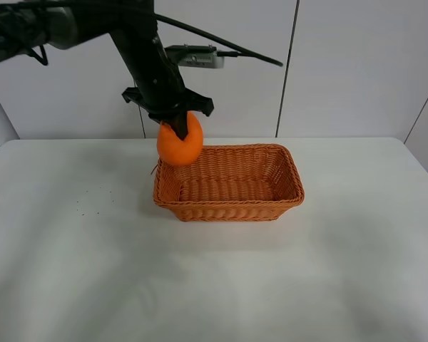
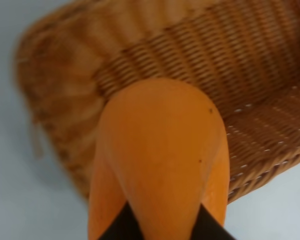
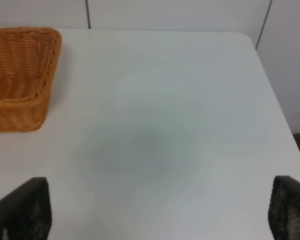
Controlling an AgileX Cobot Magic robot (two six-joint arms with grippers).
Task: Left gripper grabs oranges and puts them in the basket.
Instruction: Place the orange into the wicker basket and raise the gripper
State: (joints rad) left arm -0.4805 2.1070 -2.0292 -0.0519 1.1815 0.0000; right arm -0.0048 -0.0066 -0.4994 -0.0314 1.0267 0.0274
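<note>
My left gripper is going to release the orange on the bottom of the wicker basket, near the basket's front side (image 1: 214, 187) (image 2: 227, 100).
My left gripper (image 1: 181, 130) is shut on the orange (image 1: 179, 144) and holds it in the air just above the left rim of the wicker basket (image 1: 282, 201). In the left wrist view the orange (image 2: 160, 155) fills the middle, pinched between two black fingertips (image 2: 121, 226), with the basket's corner and inner wall (image 2: 210, 60) right below it. The basket has nothing in it. My right gripper (image 3: 160, 210) is open; its two black fingers (image 3: 25, 207) sit wide apart over bare table, to the right of the basket (image 3: 17, 75).
The white table (image 1: 93, 249) spreads around the basket, with a few small dark specks (image 1: 93, 199) on its left part. White wall panels stand behind. The table's right edge (image 3: 275, 100) shows in the right wrist view.
</note>
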